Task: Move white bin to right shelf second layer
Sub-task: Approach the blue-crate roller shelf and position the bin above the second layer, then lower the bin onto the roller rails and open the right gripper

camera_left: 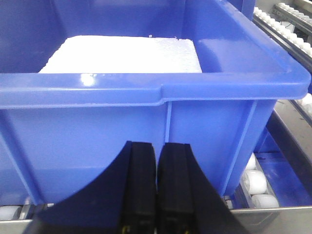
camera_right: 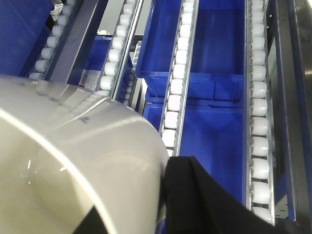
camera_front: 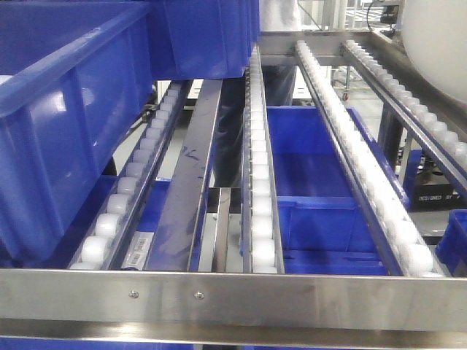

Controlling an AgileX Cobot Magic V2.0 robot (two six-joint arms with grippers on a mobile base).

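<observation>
My right gripper is to put down the white bin. It will set it across the roller tracks (camera_front: 344, 242) (camera_right: 143, 100) above the blue crates, just behind the flat front rail.
The white bin (camera_right: 73, 161) fills the lower left of the right wrist view, held tilted above the roller tracks (camera_right: 175, 92). My right gripper (camera_right: 141, 195) is shut on its wall, with one black finger (camera_right: 195, 195) outside and the other inside the rim. In the front view the white bin (camera_front: 435, 33) shows only at the top right corner, over the right shelf second layer (camera_front: 261, 182) with its flat front rail (camera_front: 233, 299). My left gripper (camera_left: 157, 146) is shut and empty, just in front of a blue crate (camera_left: 146, 122).
The blue crate (camera_front: 66, 124) sits on the left tracks and holds a white foam block (camera_left: 122, 53). Another blue crate (camera_front: 204, 36) stands behind it. More blue crates (camera_front: 321, 189) lie on the level below. A person stands behind the rack (camera_front: 281, 22).
</observation>
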